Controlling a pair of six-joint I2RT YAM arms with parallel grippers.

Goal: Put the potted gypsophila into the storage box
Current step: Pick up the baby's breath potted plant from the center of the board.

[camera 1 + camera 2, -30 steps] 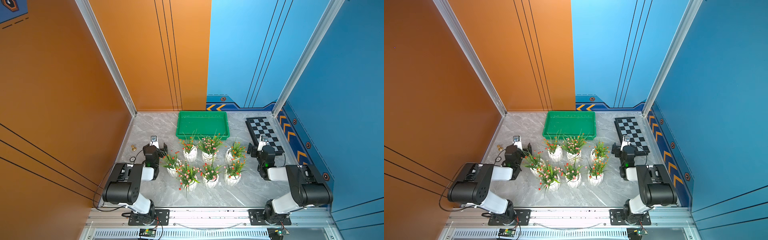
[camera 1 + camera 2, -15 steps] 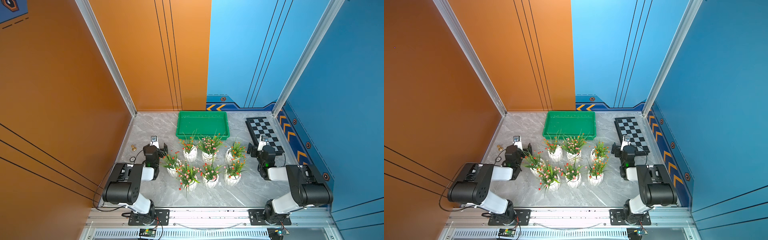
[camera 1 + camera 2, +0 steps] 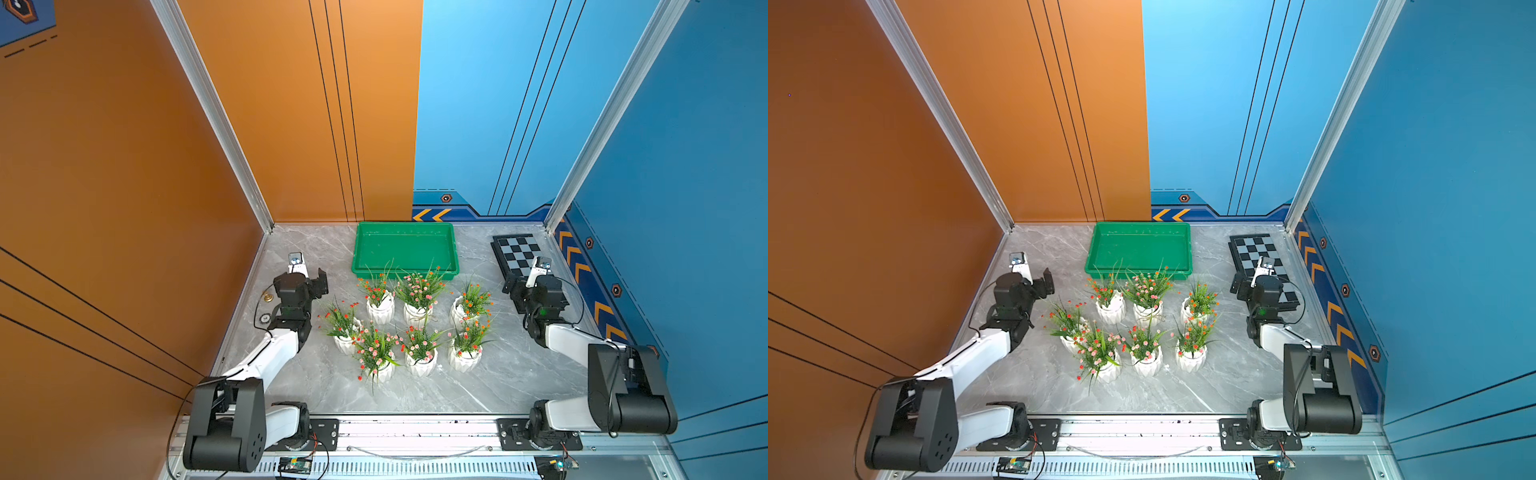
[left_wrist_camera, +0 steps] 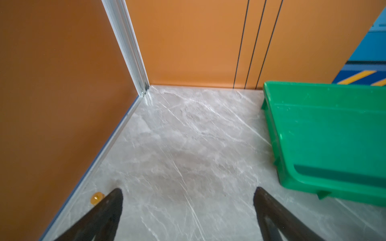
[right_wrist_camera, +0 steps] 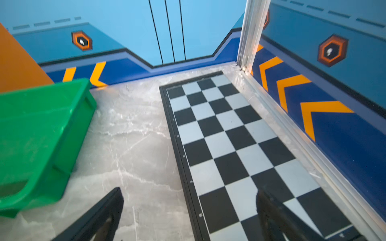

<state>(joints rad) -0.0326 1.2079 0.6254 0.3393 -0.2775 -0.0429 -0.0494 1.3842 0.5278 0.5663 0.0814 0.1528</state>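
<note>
Next, I grip the white pot's rim [image 3: 477, 312], facing the chequered board, on the back-row potted gypsophila nearest that board, with my right gripper.
Several potted gypsophila [image 3: 380, 309] [image 3: 1111, 309], white ribbed pots of green sprigs with red, orange and pink blossoms, stand clustered mid-table in both top views. Just behind them lies the storage box [image 3: 405, 249] [image 3: 1138, 249], a shallow green tray with nothing in it; its side also shows in the left wrist view [image 4: 325, 135] and the right wrist view [image 5: 35, 129]. My left gripper [image 3: 309, 278] [image 4: 188, 189] is open over bare marble, left of the pots. My right gripper [image 3: 521, 284] [image 5: 189, 191] is open over the chequered board's near edge, right of the pots. Neither holds anything.
A black-and-white chequered board [image 3: 519, 257] [image 5: 229, 146] lies along the right wall. A small amber knob [image 3: 268, 296] [image 4: 97, 197] and a dark ring [image 3: 264, 319] sit by the left wall. Orange and blue walls close in three sides.
</note>
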